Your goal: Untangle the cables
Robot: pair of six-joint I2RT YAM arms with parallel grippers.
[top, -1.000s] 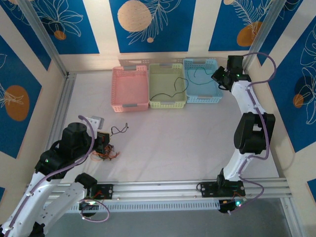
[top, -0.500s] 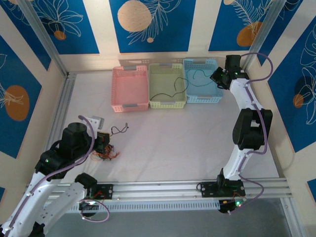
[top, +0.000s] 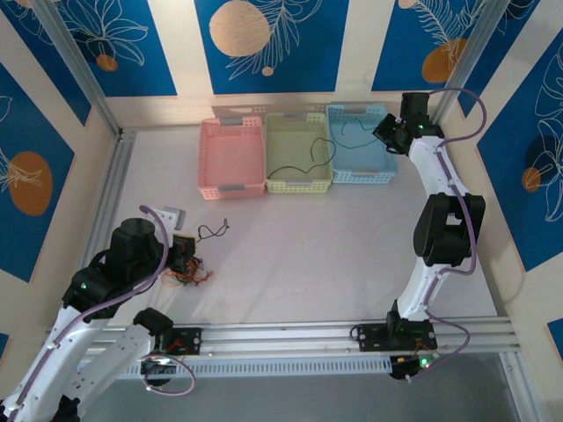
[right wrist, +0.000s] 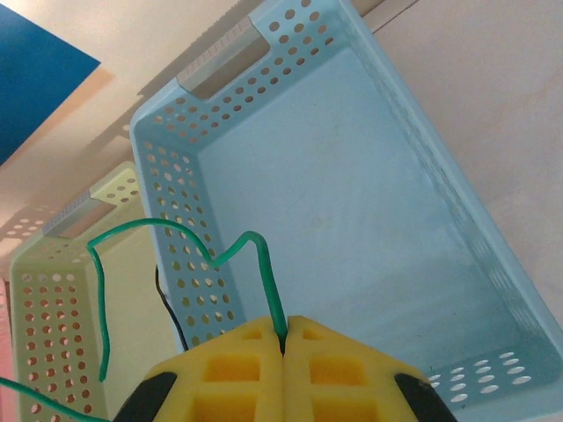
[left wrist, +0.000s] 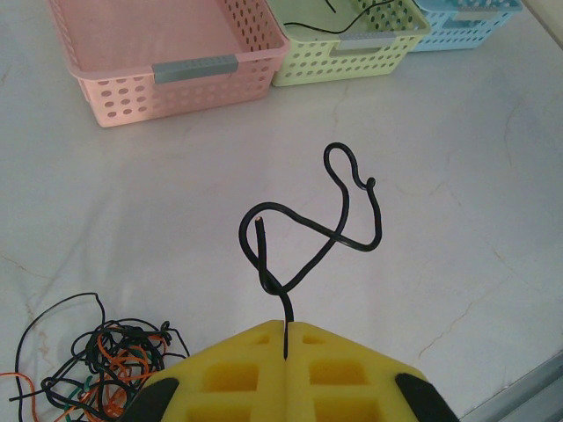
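Note:
I should use my right gripper to let go of the green cable, now held over the blue basket, in the middle of the pink basket (top: 231, 167), next to the green basket.
My left gripper (left wrist: 286, 330) is shut on the end of a black cable (left wrist: 303, 233), which curls up in loops above the white table. Left of it, a knotted clump of black, orange and green cables (left wrist: 97, 356) lies on the table. From above, the left gripper (top: 183, 255) sits by the clump (top: 189, 274) at the near left. My right gripper (right wrist: 283, 338) is shut on a green cable (right wrist: 264, 264) over the blue basket (right wrist: 167, 176). From above, the right gripper (top: 387, 134) hovers at that basket's right rim.
Three baskets stand in a row at the back: pink (top: 232, 188), green (top: 299, 185) and blue (top: 362, 177). A black cable (top: 299, 165) lies in the green one. A metal rail (top: 290, 334) runs along the near edge.
The right gripper has moved slightly farther back over the blue basket, still holding the green cable. The left arm and its black cable have not moved.

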